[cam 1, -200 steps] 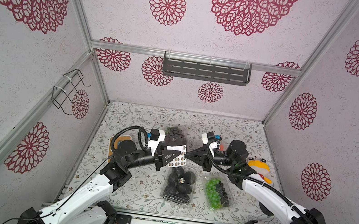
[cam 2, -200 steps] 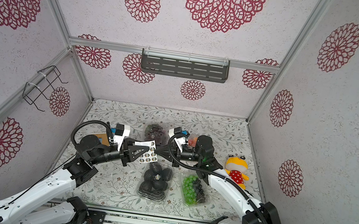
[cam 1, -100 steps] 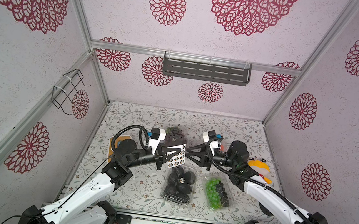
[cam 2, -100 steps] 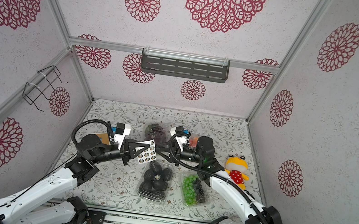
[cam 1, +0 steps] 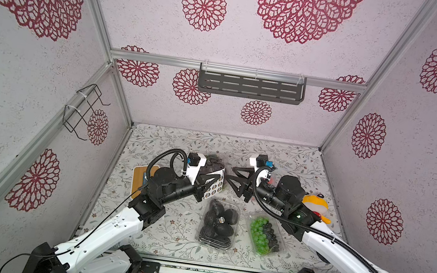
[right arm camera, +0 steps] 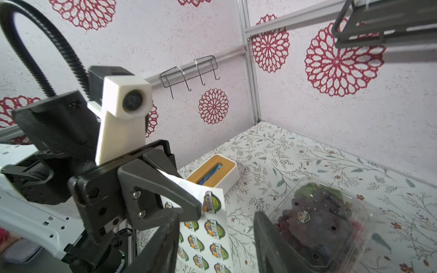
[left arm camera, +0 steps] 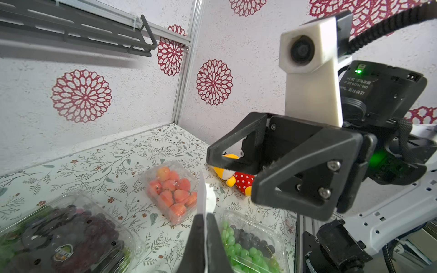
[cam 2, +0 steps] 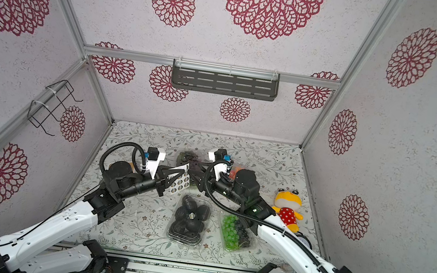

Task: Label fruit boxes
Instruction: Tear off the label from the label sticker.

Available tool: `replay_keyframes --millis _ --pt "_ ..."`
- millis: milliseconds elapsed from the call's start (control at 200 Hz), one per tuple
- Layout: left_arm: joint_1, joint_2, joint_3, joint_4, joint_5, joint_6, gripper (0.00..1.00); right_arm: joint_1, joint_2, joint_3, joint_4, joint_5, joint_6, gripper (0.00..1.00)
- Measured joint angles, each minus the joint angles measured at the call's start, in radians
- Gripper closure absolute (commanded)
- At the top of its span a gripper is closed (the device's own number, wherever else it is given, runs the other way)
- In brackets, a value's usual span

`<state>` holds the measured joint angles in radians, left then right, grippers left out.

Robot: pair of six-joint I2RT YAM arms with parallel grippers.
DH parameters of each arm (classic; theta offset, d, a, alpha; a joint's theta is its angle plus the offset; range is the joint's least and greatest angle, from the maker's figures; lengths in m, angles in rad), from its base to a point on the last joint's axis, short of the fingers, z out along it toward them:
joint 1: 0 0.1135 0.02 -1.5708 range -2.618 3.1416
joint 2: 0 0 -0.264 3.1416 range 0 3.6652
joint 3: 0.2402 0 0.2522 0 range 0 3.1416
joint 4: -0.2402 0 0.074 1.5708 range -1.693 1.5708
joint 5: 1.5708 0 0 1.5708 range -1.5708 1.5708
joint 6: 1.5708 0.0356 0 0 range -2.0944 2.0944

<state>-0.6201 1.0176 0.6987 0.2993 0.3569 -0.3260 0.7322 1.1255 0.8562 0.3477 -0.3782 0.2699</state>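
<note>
The sheet's corner sticker is curled up beyond the right gripper's open fingers, so that gripper should move closer and pinch that sticker before labelling the box point(left arm camera: 172, 190) of round red-orange fruit.
My left gripper point(cam 1: 217, 176) point(left arm camera: 206, 227) is shut on the white sheet of round stickers point(right arm camera: 208, 238), held upright above the table. Facing it, my right gripper point(cam 1: 230, 175) point(right arm camera: 216, 215) is open, its fingers either side of the sheet's free edge and apart from it. One sticker point(right arm camera: 211, 202) curls up at the sheet's top corner. Four clear fruit boxes lie on the table: dark purple grapes point(right arm camera: 331, 217) bearing a sticker, orange-pink fruits point(left arm camera: 173, 191), black round fruits point(cam 1: 218, 224), and green-and-black grapes point(cam 1: 265, 235).
A white box with a wooden lid point(cam 1: 139, 178) sits by the left wall. A yellow plush toy point(cam 1: 316, 204) lies behind my right arm. A dark shelf point(cam 1: 250, 88) hangs on the back wall and a wire rack point(cam 1: 84, 111) on the left wall.
My right gripper has gone from shut at the sheet to open and has drawn back a little. My left gripper has stayed shut on the sheet, turned it a little, and keeps it up.
</note>
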Motion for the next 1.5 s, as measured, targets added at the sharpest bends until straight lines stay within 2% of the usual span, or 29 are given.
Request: replay_keyframes --millis 260,535,936,1041,1166,1501 --pt "0.000 0.004 0.000 -0.006 -0.007 0.001 1.00 0.004 0.023 0.000 0.002 -0.018 0.001 0.55" --pt "-0.002 0.005 0.000 -0.009 0.005 0.001 1.00 0.004 0.049 0.008 0.032 -0.037 0.010 0.71" --pt "-0.006 0.011 0.004 -0.029 0.026 0.001 1.00 0.004 0.091 0.034 0.042 -0.055 0.021 0.79" --pt "-0.008 0.010 0.004 -0.028 0.026 0.002 1.00 0.003 0.093 0.035 0.042 -0.056 0.019 0.86" --pt "-0.010 0.010 0.004 -0.028 0.026 0.002 1.00 0.004 0.093 0.035 0.037 -0.056 0.023 1.00" --pt "-0.010 0.003 0.004 -0.044 0.006 0.002 1.00 0.004 0.080 0.033 0.009 -0.010 0.009 1.00"
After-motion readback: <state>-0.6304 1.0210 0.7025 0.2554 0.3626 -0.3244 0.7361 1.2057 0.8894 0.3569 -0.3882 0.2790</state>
